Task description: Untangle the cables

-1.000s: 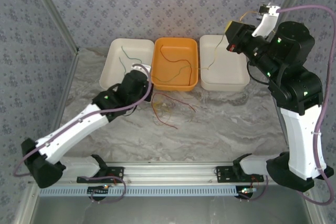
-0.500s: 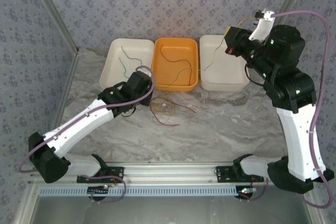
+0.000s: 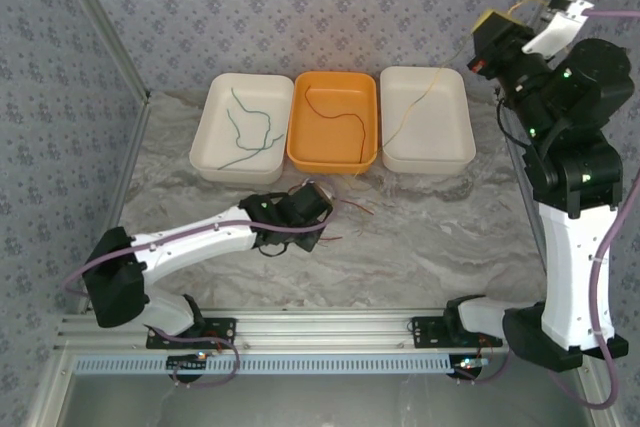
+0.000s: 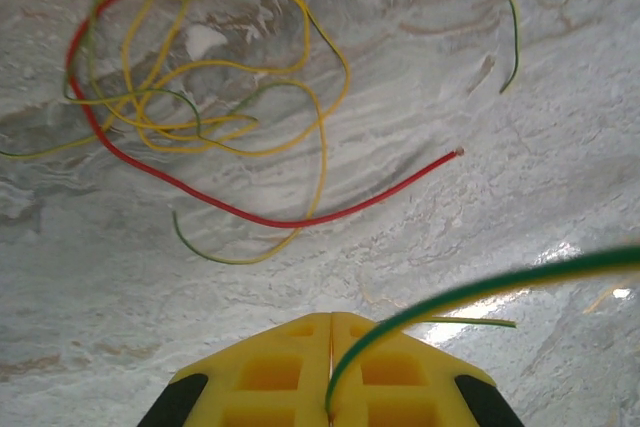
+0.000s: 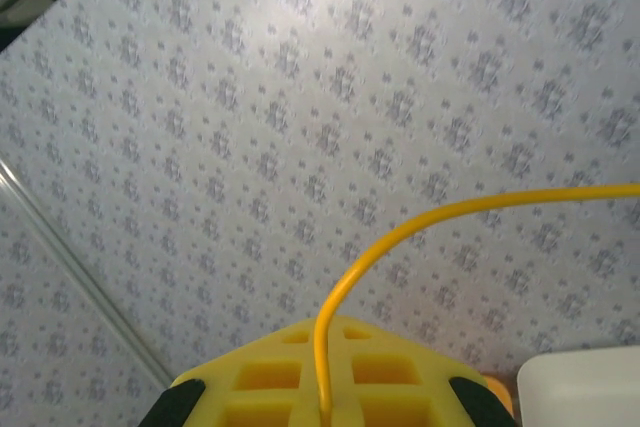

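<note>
Next, my left gripper lets go of the green-yellow cable on the bottom of the white tray [image 3: 429,111] nearest my right gripper.
A tangle of thin red, yellow and green cables [image 4: 200,97] lies on the marble table [image 3: 430,237], in front of the trays. My left gripper [image 4: 331,315] is low over the table just short of the tangle and shut on a green-yellow cable [image 4: 470,292] that runs off to the right. In the top view the left gripper [image 3: 316,197] sits at the tangle [image 3: 347,207]. My right gripper [image 3: 488,35] is raised high at the back right, shut on a yellow cable [image 3: 430,87] that runs above the right white tray [image 3: 455,152] towards the left gripper. The right wrist view shows this yellow cable [image 5: 420,222] leaving the shut right gripper [image 5: 327,320].
Three trays stand in a row at the back. The left white tray [image 3: 205,142] holds a green cable [image 3: 243,125], and the orange tray [image 3: 298,152] holds a red cable [image 3: 345,119]. Patterned walls close in the back and sides. A metal rail [image 3: 320,325] runs along the near edge.
My left arm has swung from beside the left white tray down to the tangle on the table. My right gripper has risen up and to the right, drawing the yellow cable taut.
</note>
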Controlling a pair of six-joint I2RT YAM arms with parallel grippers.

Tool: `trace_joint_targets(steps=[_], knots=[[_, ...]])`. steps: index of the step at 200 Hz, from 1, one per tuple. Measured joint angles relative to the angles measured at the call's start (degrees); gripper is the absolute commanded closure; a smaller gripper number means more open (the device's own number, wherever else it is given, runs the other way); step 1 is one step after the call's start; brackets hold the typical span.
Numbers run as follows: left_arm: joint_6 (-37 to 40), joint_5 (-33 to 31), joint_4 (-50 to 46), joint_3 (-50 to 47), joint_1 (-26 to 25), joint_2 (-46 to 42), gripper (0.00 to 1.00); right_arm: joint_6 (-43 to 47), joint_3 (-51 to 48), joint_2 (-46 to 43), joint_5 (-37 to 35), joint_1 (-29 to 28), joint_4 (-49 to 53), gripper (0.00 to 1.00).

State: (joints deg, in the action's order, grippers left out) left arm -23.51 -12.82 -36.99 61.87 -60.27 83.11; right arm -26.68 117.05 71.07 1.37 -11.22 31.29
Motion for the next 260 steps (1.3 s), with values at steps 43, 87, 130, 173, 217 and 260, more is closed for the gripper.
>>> trace_joint_targets(steps=[43,87,130,173,217,260], knots=[[-1.1,0.5,2.1,1.3,-4.2,2.3,1.0,-1.3,1.3,0.5,1.0,5.0,-1.4,1.0],[-1.5,2.6,3.8,11.6,-4.6,7.3,1.0,-2.5,-1.0,3.5,2.9,7.3,-5.5,1.0],[-0.5,7.5,11.8,40.0,-1.1,24.5,1.0,-1.7,-7.8,9.9,4.1,8.0,-14.0,1.0],[-1.8,12.7,16.9,60.0,6.7,42.2,1.0,-1.1,-9.6,20.2,4.0,11.6,-22.6,1.0],[-5.0,18.2,14.9,91.9,12.0,68.3,1.0,-1.1,-6.7,32.0,4.2,13.8,-28.1,1.0],[-11.2,23.8,13.5,105.2,14.4,81.9,0.85,-1.0,2.0,46.3,5.6,13.9,-28.3,1.0]])
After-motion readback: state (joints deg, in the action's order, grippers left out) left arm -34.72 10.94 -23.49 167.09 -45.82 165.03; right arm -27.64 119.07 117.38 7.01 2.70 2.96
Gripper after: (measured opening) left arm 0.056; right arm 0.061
